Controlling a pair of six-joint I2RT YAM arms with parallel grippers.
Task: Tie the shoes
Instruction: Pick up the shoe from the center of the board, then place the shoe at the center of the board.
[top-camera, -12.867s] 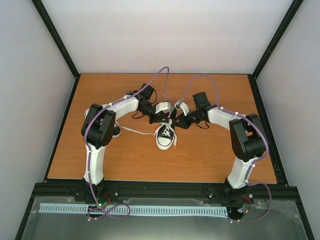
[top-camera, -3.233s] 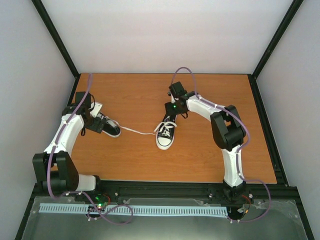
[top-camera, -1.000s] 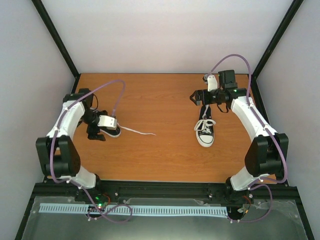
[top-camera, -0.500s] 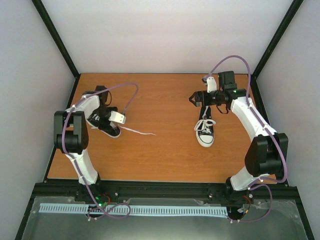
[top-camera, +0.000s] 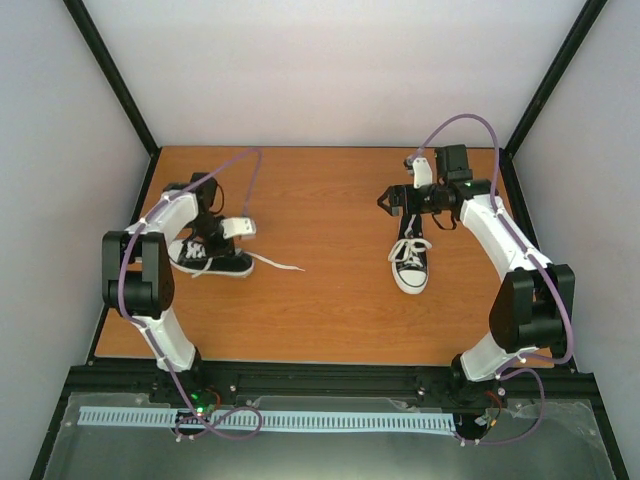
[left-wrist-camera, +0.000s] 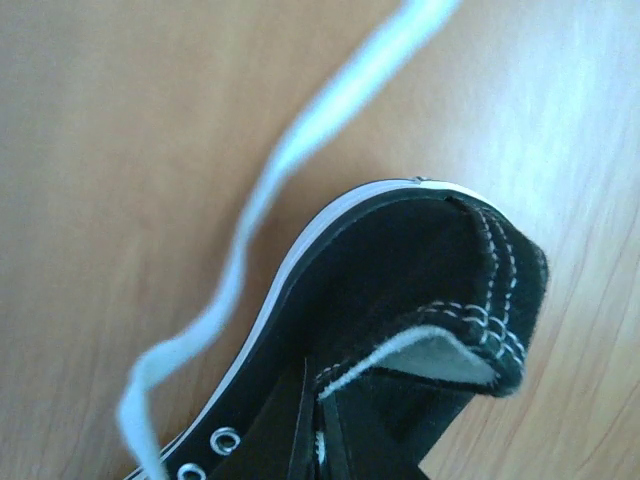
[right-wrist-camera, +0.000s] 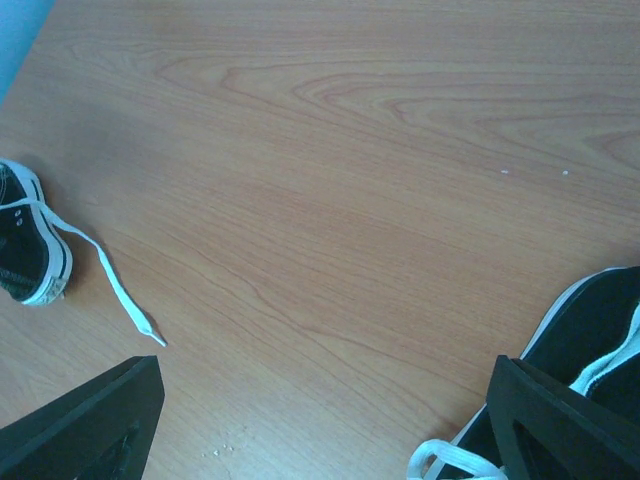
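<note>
My left gripper is to let go of the black shoe on the bare wood (top-camera: 282, 276) near the middle of the table, short of the upright shoe.
Two black shoes with white soles lie far apart on the wooden table. The left shoe (top-camera: 212, 262) stands upright at the left, and its loose white lace (top-camera: 278, 265) trails right. My left gripper (top-camera: 207, 240) is down on it and shut. In the left wrist view the black canvas collar (left-wrist-camera: 400, 280) runs in between the dark fingers at the bottom edge, with the lace (left-wrist-camera: 270, 190) blurred above. The right shoe (top-camera: 410, 265) stands upright with its toe toward me. My right gripper (top-camera: 387, 200) hovers open just beyond its heel, with only bare wood between its fingers (right-wrist-camera: 90, 420).
The right wrist view catches the right shoe's heel (right-wrist-camera: 600, 330) at the lower right. At its far left it shows the left shoe's heel (right-wrist-camera: 25, 250) and its lace end (right-wrist-camera: 125, 300). Black frame posts and grey walls enclose the table (top-camera: 320, 320).
My left gripper has gone from the right shoe to the left shoe, and the shoe has swung to lie more sideways. The right arm has risen and moved right.
</note>
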